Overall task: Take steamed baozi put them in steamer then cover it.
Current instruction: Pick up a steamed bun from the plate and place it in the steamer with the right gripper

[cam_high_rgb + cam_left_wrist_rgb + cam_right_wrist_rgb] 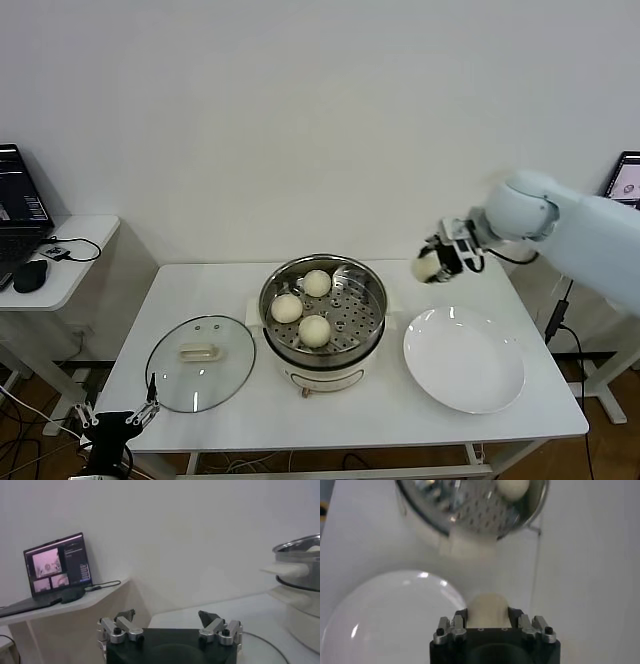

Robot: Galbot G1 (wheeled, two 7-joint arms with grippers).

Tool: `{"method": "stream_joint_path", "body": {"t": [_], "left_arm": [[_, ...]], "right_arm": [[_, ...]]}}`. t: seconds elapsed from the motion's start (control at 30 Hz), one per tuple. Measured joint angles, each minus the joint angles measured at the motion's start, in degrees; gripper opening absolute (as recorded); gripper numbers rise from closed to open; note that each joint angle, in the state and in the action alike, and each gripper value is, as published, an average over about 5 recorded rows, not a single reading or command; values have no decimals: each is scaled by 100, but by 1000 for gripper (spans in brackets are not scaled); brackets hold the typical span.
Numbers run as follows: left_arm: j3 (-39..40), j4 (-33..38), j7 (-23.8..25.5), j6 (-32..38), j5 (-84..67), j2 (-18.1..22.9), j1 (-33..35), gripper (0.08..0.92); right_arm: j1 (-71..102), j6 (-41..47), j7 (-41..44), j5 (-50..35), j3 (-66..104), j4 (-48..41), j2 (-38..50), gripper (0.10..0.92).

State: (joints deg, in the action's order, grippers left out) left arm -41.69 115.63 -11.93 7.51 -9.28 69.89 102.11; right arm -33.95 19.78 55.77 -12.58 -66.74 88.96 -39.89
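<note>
I should use my right gripper to set the held baozi down on the steamer tray's bare side (pixel 347 304) (pixel 484 506) that faces the white plate.
The steel steamer (pixel 372 290) stands mid-table on its cream base, with three steamed baozi (pixel 314 330) on its perforated tray. My right gripper (pixel 432 266) hangs in the air above the table's back right, between the steamer and the white plate, shut on a fourth baozi (pixel 488 610). The wrist view shows that bun pinched between the fingers, with the steamer (pixel 470 515) ahead. The glass cover (pixel 200 377) with its cream handle lies flat on the table left of the steamer. My left gripper (pixel 150 410) is parked low at the table's front left corner, open and empty.
A white plate (pixel 464 360) lies bare at the right of the table. A side desk with a laptop (pixel 20 205) and a mouse stands at the far left. A second screen (pixel 625 180) shows at the far right edge.
</note>
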Motion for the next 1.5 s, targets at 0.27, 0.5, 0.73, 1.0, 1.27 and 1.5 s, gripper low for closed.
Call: {"method": "stream_joint_path", "body": {"t": [0.27, 0.5, 0.73, 1.0, 1.27, 1.5], "left_arm": [[-23, -1, -2, 4, -12, 34, -53, 823], [-101, 44, -6, 7, -31, 65, 4, 823], [-166, 42, -10, 9, -58, 67, 0, 823], [-135, 0, -10, 10, -57, 68, -55, 823], [-123, 1, -10, 11, -56, 70, -52, 823], [-128, 2, -13, 19, -56, 74, -36, 823]], "right_arm": [[-337, 348, -214, -686, -376, -15, -730, 547], [-99, 600, -385, -902, -491, -350, -1381, 551], [320, 785, -483, -875, -583, -778, -1847, 551], [667, 884, -577, -777, -610, -1117, -2126, 551], [866, 946, -676, -735, -576, -1283, -2267, 569], [874, 985, -756, -750, -453, -1275, -2234, 724]]}}
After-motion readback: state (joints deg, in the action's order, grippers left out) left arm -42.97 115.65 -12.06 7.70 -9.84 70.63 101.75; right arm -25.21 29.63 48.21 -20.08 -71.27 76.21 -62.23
